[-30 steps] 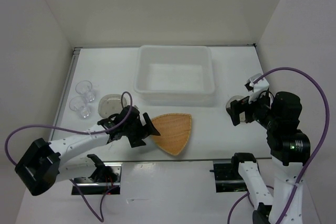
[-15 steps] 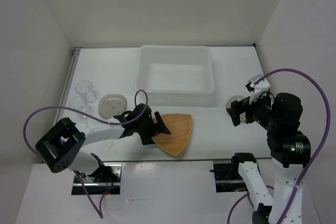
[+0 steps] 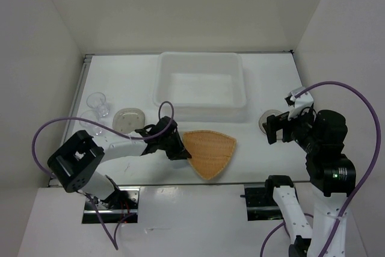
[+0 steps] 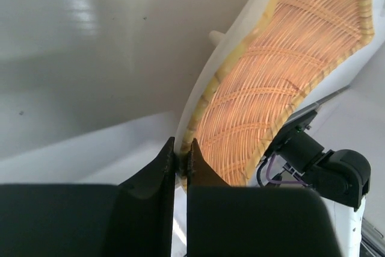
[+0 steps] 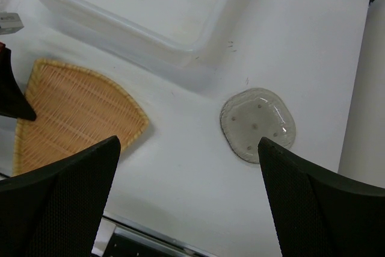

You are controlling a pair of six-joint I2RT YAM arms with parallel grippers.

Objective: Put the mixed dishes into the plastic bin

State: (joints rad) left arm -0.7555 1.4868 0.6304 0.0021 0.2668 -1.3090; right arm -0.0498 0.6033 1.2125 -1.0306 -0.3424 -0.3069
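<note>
Next, my left gripper lets go of the orange woven tray on the plastic bin's bottom, where it will sit close to the bin's front side [image 3: 210,86].
The orange woven tray [image 3: 210,153] [image 4: 283,82] [image 5: 72,118] lies on the white table in front of the plastic bin [image 3: 200,57] [image 5: 207,31]. My left gripper [image 3: 183,151] [image 4: 182,154] is shut on the rim at the tray's left corner. One smoky saucer [image 3: 127,120] sits behind that arm, and another saucer [image 3: 269,118] [image 5: 257,124] lies right of the bin. Two clear cups [image 3: 98,102] stand at the far left. My right gripper [image 3: 277,127] [image 5: 187,148] hangs open above the table beside the right saucer, holding nothing.
The left arm's purple cable [image 3: 165,109] loops over the table between the left saucer and the bin. White walls close in on both sides. A metal strip [image 3: 180,182] marks the table's near edge, just below the tray.
My left gripper slid right to the tray's left corner and shut on its rim. The tray shifted right and turned a little. The right arm barely moved.
</note>
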